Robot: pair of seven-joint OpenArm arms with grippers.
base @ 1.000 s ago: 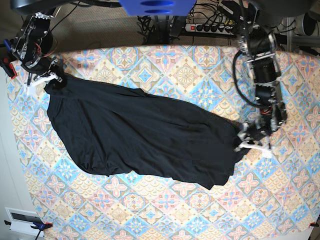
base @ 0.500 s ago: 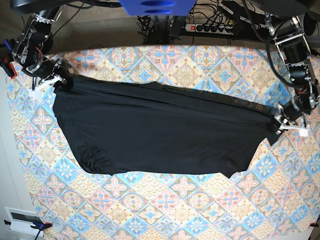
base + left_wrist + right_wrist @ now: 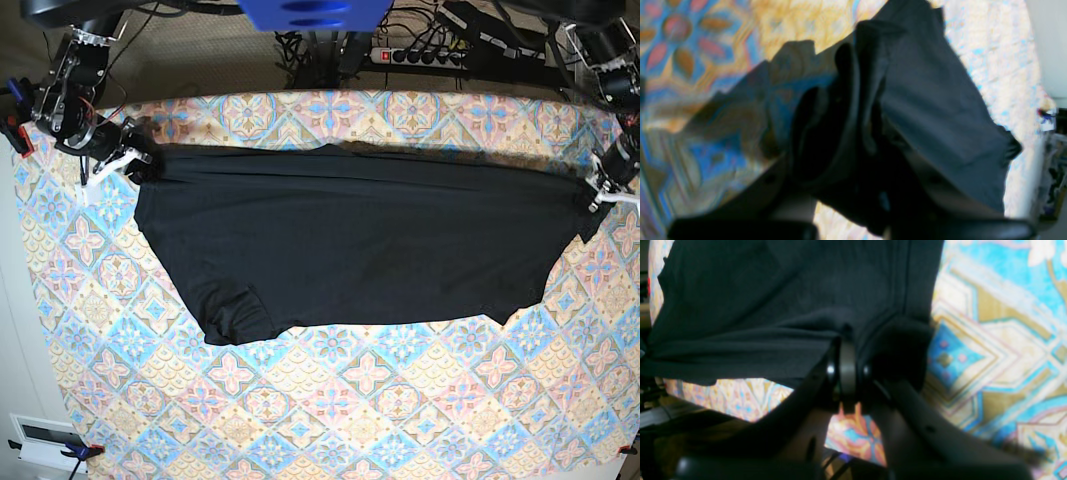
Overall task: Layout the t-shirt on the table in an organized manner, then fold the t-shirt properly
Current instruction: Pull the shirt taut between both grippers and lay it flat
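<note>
Next, my right gripper lets go of the black t-shirt's corner on the patterned cloth [image 3: 138, 156] near the edge of the table closest to my base.
The black t-shirt [image 3: 350, 240] hangs stretched wide across the far half of the patterned table [image 3: 350, 410], its top edge pulled into a nearly straight line. At the view's left, my right gripper [image 3: 128, 160] is shut on one corner of the fabric. My left gripper [image 3: 600, 190] is shut on the opposite end at the table's right edge. The right wrist view shows the right gripper [image 3: 846, 343] pinching a fold of the t-shirt [image 3: 773, 300]. In the left wrist view the t-shirt [image 3: 927, 100] is bunched in the left gripper [image 3: 870, 140], which hides the fingertips.
A power strip [image 3: 420, 55] and cables lie behind the table's far edge. A blue part [image 3: 315, 12] overhangs the back centre. A white box [image 3: 45, 440] sits off the near left corner. Bare patterned cloth shows in front of the shirt.
My left gripper has moved outward and toward the table's far edge; my right gripper has shifted only slightly, toward the left one. The t-shirt has gone from a slack diagonal heap to a taut horizontal spread.
</note>
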